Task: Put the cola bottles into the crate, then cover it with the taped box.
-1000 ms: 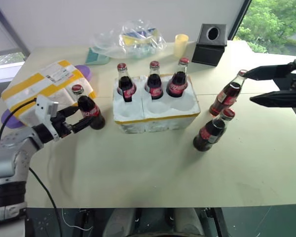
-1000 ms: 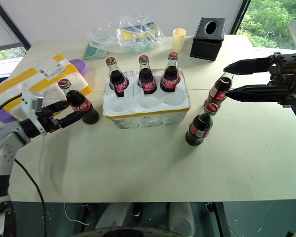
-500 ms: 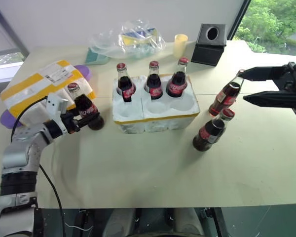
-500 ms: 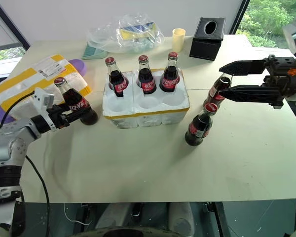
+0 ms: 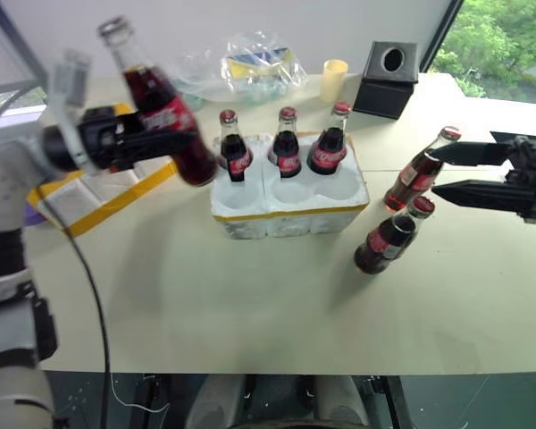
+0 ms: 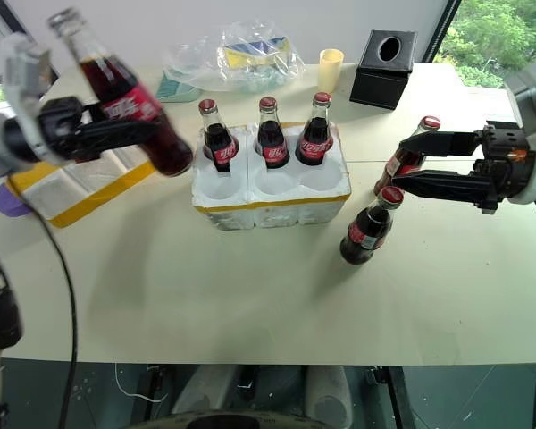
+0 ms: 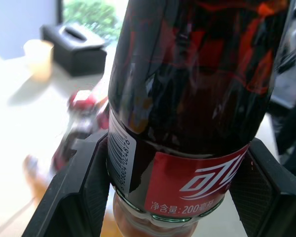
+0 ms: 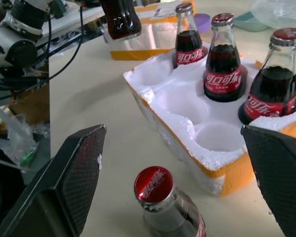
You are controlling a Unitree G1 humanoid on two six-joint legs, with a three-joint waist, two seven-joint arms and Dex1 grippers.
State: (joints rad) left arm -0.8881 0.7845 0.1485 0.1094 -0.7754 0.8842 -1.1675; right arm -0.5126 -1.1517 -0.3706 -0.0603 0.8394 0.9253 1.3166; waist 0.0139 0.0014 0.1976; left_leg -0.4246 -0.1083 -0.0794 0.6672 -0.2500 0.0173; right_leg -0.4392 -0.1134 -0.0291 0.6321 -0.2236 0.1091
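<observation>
My right gripper needs to next grab the bottom part point(image 5: 368, 260), below the label, of the nearer cola bottle that stands beside the crate.
My left gripper point(image 5: 174, 136) is shut on a cola bottle point(image 5: 156, 98) and holds it tilted, high in the air left of the crate point(image 5: 290, 215). The left wrist view shows that bottle point(image 7: 187, 123) clamped between both fingers point(image 7: 79, 197). The white crate holds three bottles point(image 5: 288, 152) in its far row, and its near wells are bare. Two more bottles point(image 5: 389, 237) stand on the table right of the crate. My right gripper point(image 6: 409, 161) is open, with its fingers in the air above these point(image 6: 402, 165), around neither. The taped box point(image 6: 71, 179) lies at the left, partly behind my left arm.
At the table's far edge are a black tissue box point(image 5: 386, 67), a pale yellow cup point(image 5: 333, 79) and a clear plastic bag point(image 5: 250, 64). A purple item point(image 6: 2, 201) pokes out beside the taped box. The near half of the table point(image 5: 250, 313) is bare.
My left gripper has closed on the bottle beside the taped box and lifted it up and toward the crate. My right gripper has moved slightly left and to the front, still open.
</observation>
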